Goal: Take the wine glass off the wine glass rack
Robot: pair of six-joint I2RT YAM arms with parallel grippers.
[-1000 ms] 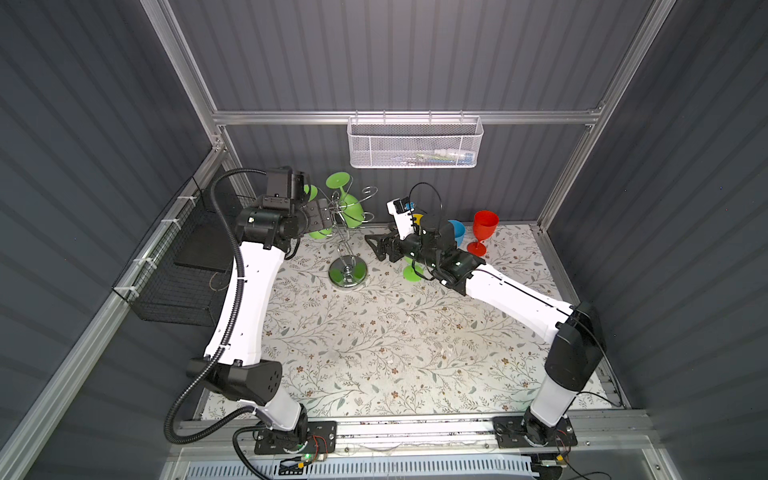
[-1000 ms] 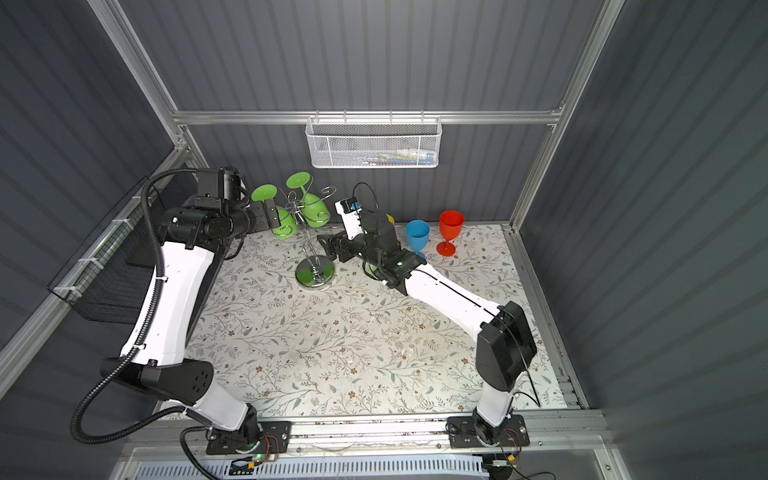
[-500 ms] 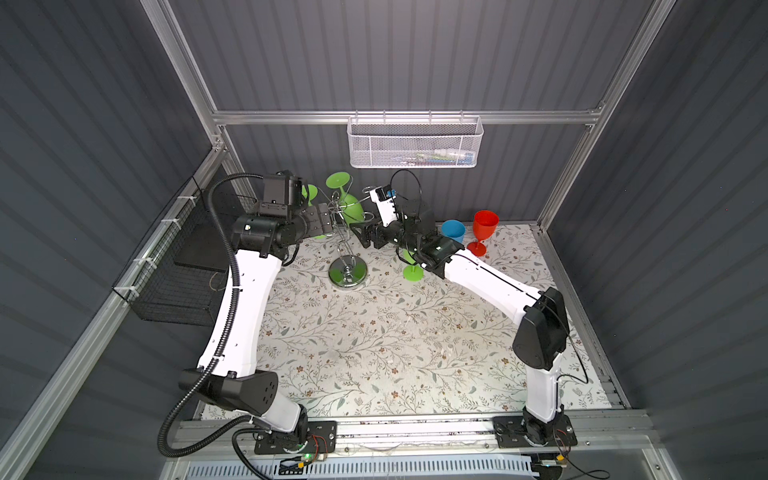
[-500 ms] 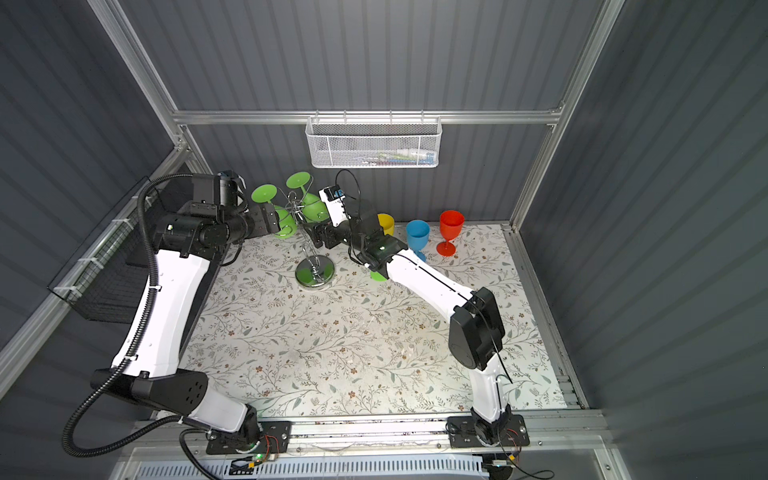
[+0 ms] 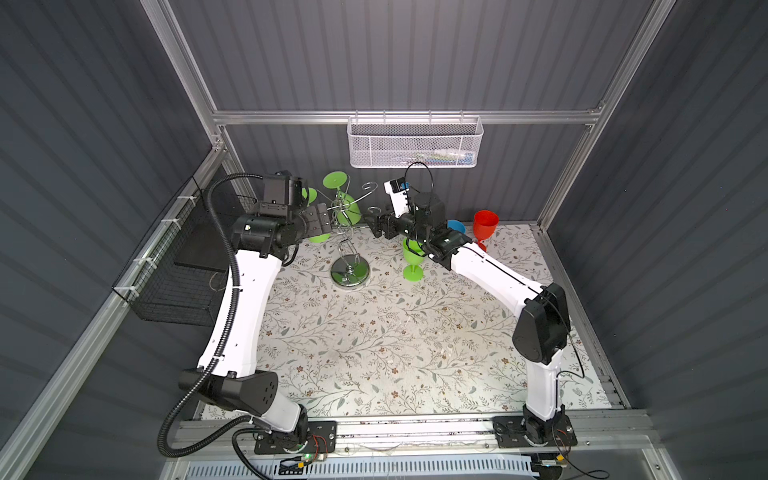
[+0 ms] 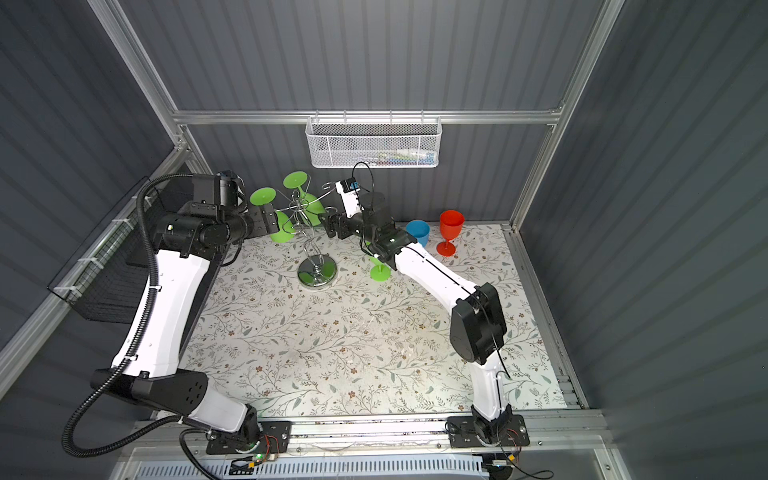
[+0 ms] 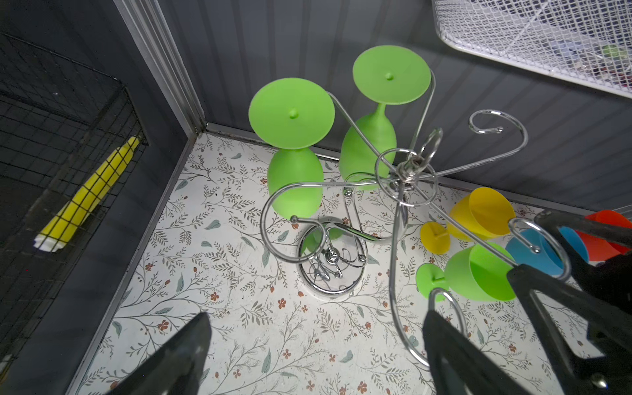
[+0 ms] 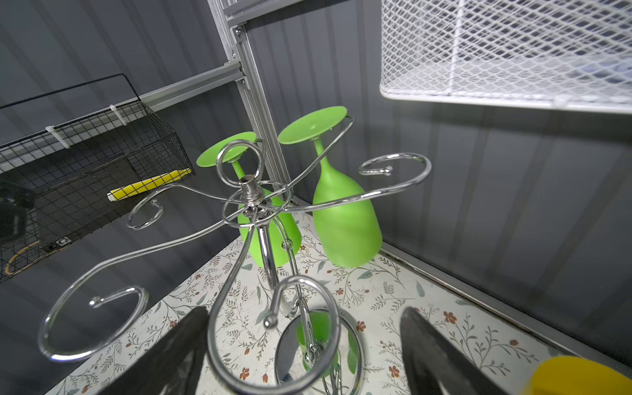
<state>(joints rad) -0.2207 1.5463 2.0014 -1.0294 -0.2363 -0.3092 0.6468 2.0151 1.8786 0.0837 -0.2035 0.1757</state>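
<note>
Next, my left gripper grabs the round base [image 5: 308,193] [image 7: 266,118] of the hanging green wine glass nearer the black wire basket.
The chrome wine glass rack [image 5: 350,272] [image 6: 316,272] stands at the back left of the mat. Two green wine glasses hang upside down from its far arms [image 7: 295,184] [image 7: 369,150] [image 8: 345,219] [image 8: 273,239]. My left gripper [image 5: 322,220] [image 7: 316,345] is open at the rack's left side, level with its arms, holding nothing. My right gripper [image 5: 376,224] [image 8: 301,352] is open at the rack's right side. An empty curled arm [image 8: 273,342] lies between its fingers in the right wrist view, and the left finger touches it.
A green glass [image 5: 412,257], a blue glass [image 5: 456,226] and a red glass [image 5: 485,226] stand upright right of the rack, with a yellow glass [image 7: 478,215] among them. A white mesh basket [image 5: 415,145] hangs on the back wall. A black wire basket [image 5: 174,282] hangs on the left wall.
My right arm has moved a little toward the back wall at the rack's right side. The left gripper has stayed almost still beside the rack.
</note>
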